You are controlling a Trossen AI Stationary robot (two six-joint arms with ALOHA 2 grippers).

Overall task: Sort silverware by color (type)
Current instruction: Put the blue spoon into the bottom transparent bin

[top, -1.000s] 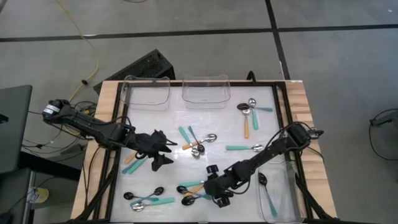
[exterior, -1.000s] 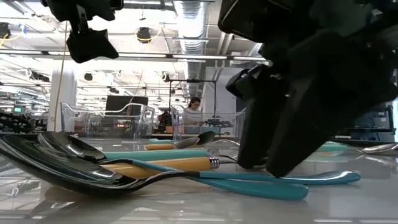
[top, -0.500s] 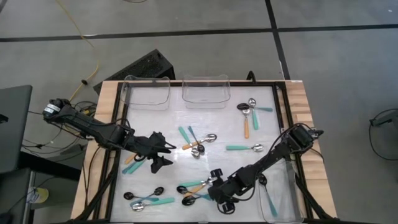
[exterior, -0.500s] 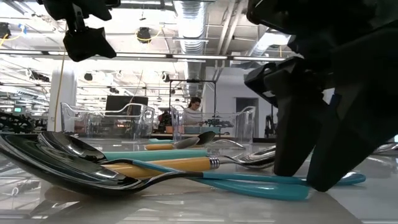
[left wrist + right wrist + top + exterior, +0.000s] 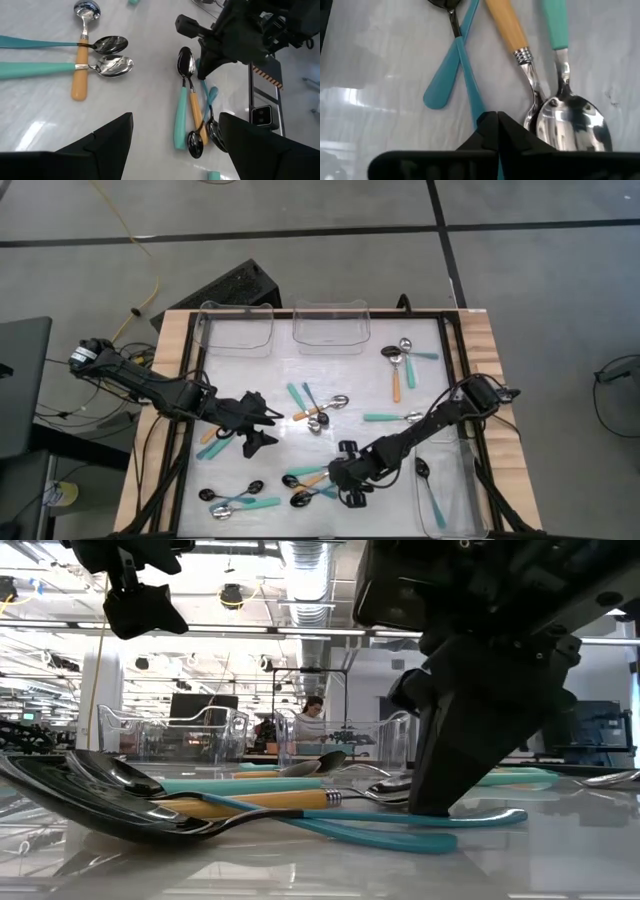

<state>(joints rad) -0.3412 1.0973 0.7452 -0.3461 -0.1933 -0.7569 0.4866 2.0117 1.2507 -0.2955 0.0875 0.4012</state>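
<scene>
The top teal-handled spoon is pinched far down its handle by my right gripper, so next I open it and take the handle (image 5: 318, 814) beside the spoon's black bowl before lifting.
Small spoons with teal or orange handles lie scattered flat on the white table. My right gripper (image 5: 332, 480) (image 5: 497, 117) stands at the near-middle cluster (image 5: 308, 485), shut on a teal-handled spoon (image 5: 468, 65). An orange-handled spoon (image 5: 506, 22) and a teal-handled silver spoon (image 5: 572, 122) lie right beside it. A black-bowled spoon's teal handle (image 5: 440, 90) crosses the held one. My left gripper (image 5: 256, 428) (image 5: 175, 150) hovers open over the table's left half, above another group of spoons (image 5: 100, 55). My right gripper pinches the thin teal handle (image 5: 479, 111) between its two shut fingers. They come from above, slanting down, tips at the table (image 5: 438, 808). The fingers hide the handle's part beyond them in the wrist view. The spoon lies flat on the table among the others.
Two clear bins (image 5: 238, 328) (image 5: 332, 325) stand at the far edge. A third (image 5: 447, 490) at the near right holds a black-bowled spoon (image 5: 424, 470). More spoons lie at the far right (image 5: 400, 360), the middle (image 5: 318, 408) and the near left (image 5: 235, 498).
My right gripper has shut, its two fingertips coming together in the low view. It has rolled and shifted a little toward the table's left, onto the near cluster. The teal and orange handles there have slid slightly the same way. My left gripper has kept still.
</scene>
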